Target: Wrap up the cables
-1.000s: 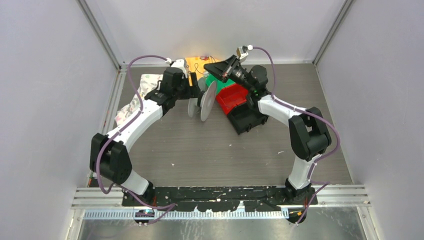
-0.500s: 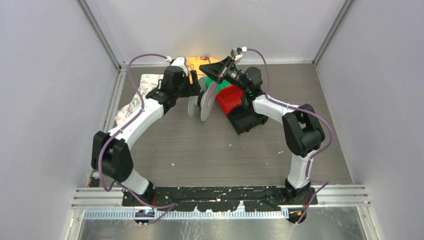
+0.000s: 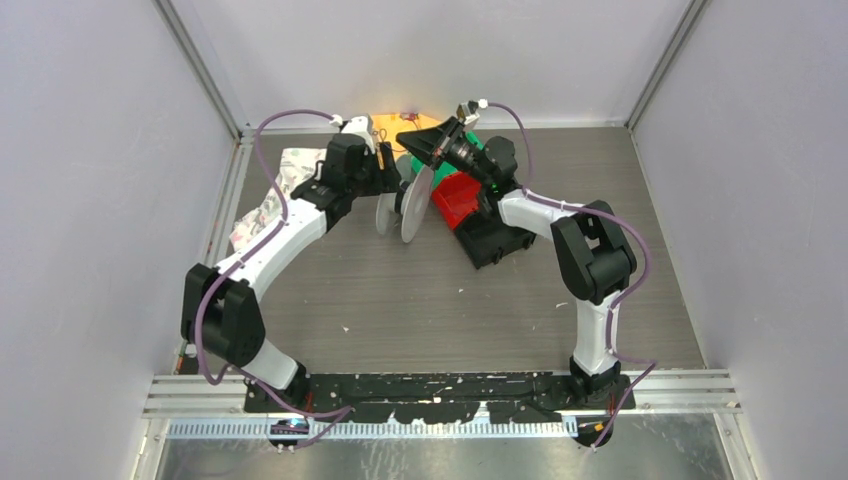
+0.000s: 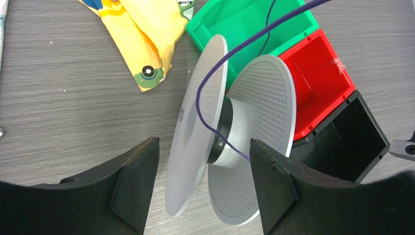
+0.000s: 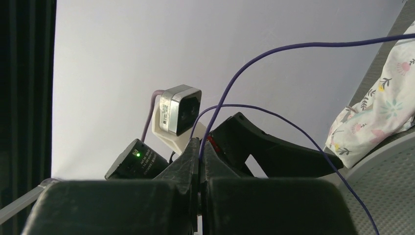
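The cable lies loosely across the spool's near disc, so next my left gripper pinches the cable against the disc's edge [image 4: 203, 165] before my right gripper opens.
The cable [image 4: 197, 100] is a thin dark purple wire. It runs over the near disc of a white perforated spool [image 4: 240, 127] and onto its grey hub. The spool [image 3: 410, 205] stands on edge on the table. My left gripper [image 4: 204, 143] is open, with one finger on each side of the spool's left disc, and shows beside the spool in the top view [image 3: 390, 185]. My right gripper [image 5: 200, 152] is shut on the cable [image 5: 293, 45], which arcs up from its fingertips. It is held raised behind the spool in the top view [image 3: 410, 135].
A green bin [image 4: 244, 24], a red bin [image 4: 318, 78] and a black bin [image 4: 352, 142] stand in a row just right of the spool. A yellow cloth [image 4: 147, 34] lies at the back. A floral white cloth [image 3: 275, 190] lies at the left.
My right arm has swung left, carrying its gripper and the pinched cable a little further left behind the spool. The left arm and the spool have hardly moved.
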{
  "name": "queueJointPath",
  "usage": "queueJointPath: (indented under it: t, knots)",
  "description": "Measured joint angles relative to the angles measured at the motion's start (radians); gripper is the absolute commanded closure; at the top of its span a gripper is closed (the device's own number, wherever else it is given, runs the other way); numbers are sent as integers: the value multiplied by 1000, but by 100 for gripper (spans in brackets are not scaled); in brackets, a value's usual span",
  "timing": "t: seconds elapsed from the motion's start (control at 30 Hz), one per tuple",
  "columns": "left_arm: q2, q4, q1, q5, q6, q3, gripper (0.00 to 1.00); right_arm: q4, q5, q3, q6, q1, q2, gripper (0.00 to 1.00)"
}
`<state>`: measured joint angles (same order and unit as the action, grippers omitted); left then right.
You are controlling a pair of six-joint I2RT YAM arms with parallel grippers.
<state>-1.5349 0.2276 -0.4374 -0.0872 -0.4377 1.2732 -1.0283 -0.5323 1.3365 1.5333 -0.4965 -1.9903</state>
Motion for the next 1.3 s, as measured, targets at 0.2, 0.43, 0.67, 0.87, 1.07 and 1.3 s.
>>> queueJointPath:
  t: [0.2,0.43,0.67,0.87,1.07,1.3]
  knots:
    - [-12,-6,0,1,6,0,33,-19,0,1,11,0,0,99]
    - [-32,-17,0,9,36,-14,35,-27,0,1,19,0,0,99]
    - [-60,-25,0,20,50,-25,38,-35,0,5,26,0,0,99]
    - [-60,-34,0,20,64,-29,48,-40,1,6,29,0,0,100]
    - [-60,-47,0,20,80,-39,63,-41,5,6,33,0,0,99]
    - [-60,-56,0,23,80,-39,73,-40,8,6,33,0,0,99]
